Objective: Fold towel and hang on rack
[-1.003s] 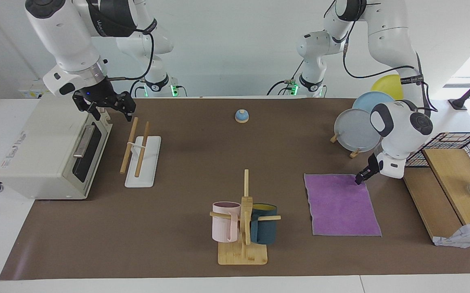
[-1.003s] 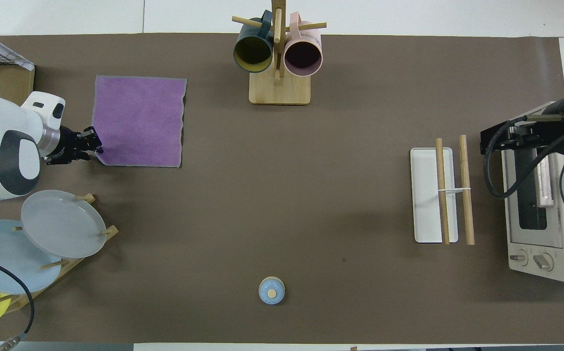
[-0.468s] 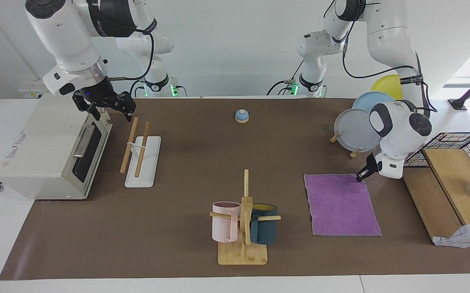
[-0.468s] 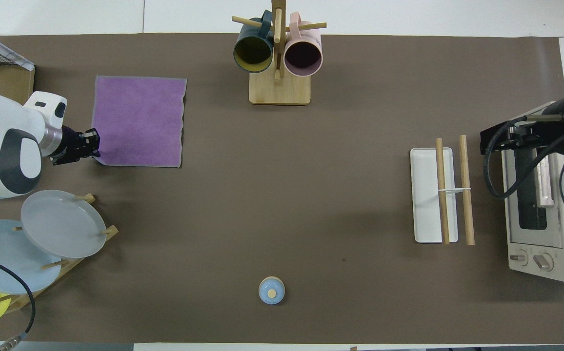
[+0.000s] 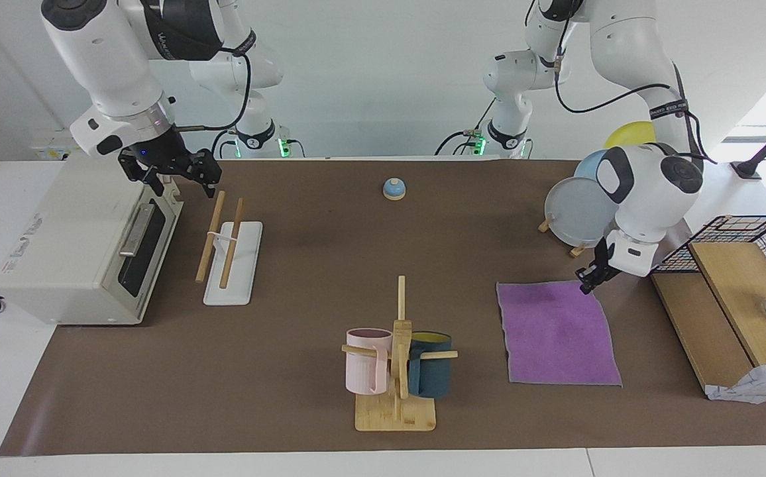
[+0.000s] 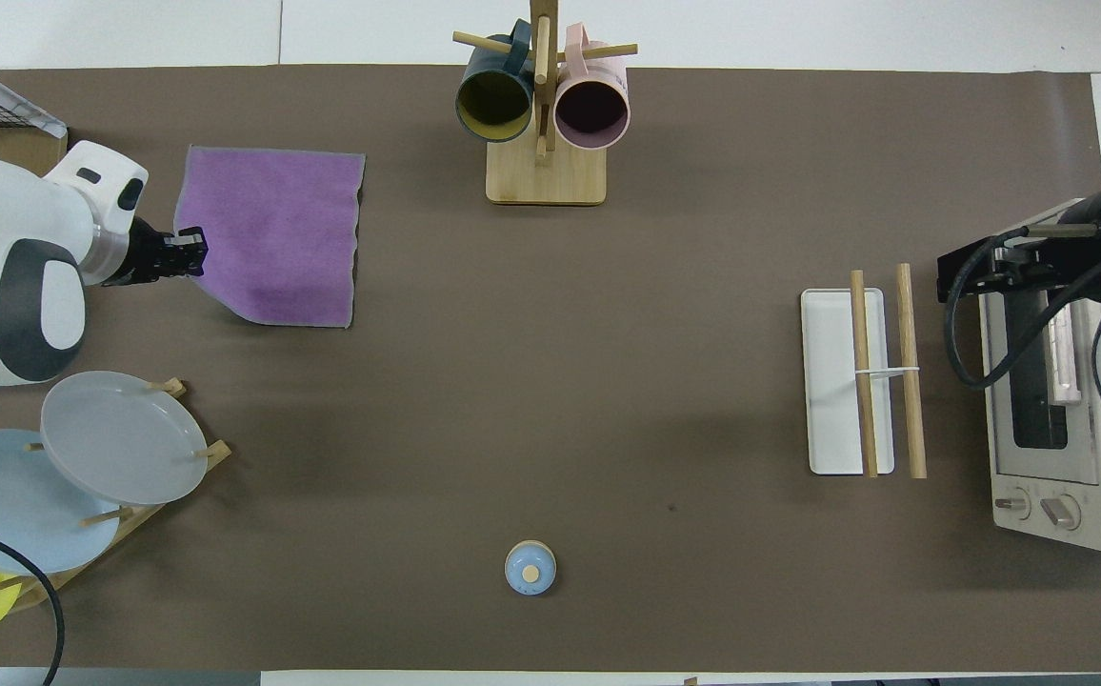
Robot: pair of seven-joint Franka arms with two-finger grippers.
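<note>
I need to carry the purple towel's corner across the towel with my left gripper before I release it, leaving the towel folded across its middle with part of its grey underside on top.
The purple towel (image 5: 558, 334) (image 6: 270, 233) lies spread on the brown mat toward the left arm's end of the table. My left gripper (image 5: 585, 288) (image 6: 196, 243) is shut on the towel's corner nearest the robots and holds that corner a little off the mat. The rack (image 5: 224, 242) (image 6: 860, 381), two slanted wooden rods on a white base, stands toward the right arm's end of the table. My right gripper (image 5: 181, 182) (image 6: 950, 272) waits open in the air between the rack's upper end and the toaster oven, holding nothing.
A mug tree (image 5: 396, 358) (image 6: 543, 105) with a pink and a teal mug stands mid-table, farther from the robots. A toaster oven (image 5: 78, 245) (image 6: 1046, 381) sits beside the rack. A plate stand (image 5: 578, 212) (image 6: 122, 438), a blue bell (image 5: 394, 189) and a wire basket (image 5: 741, 238) are also here.
My left gripper closed on the towel's near corner and rose, lifting and drawing that corner inward over the cloth. The right arm stayed still.
</note>
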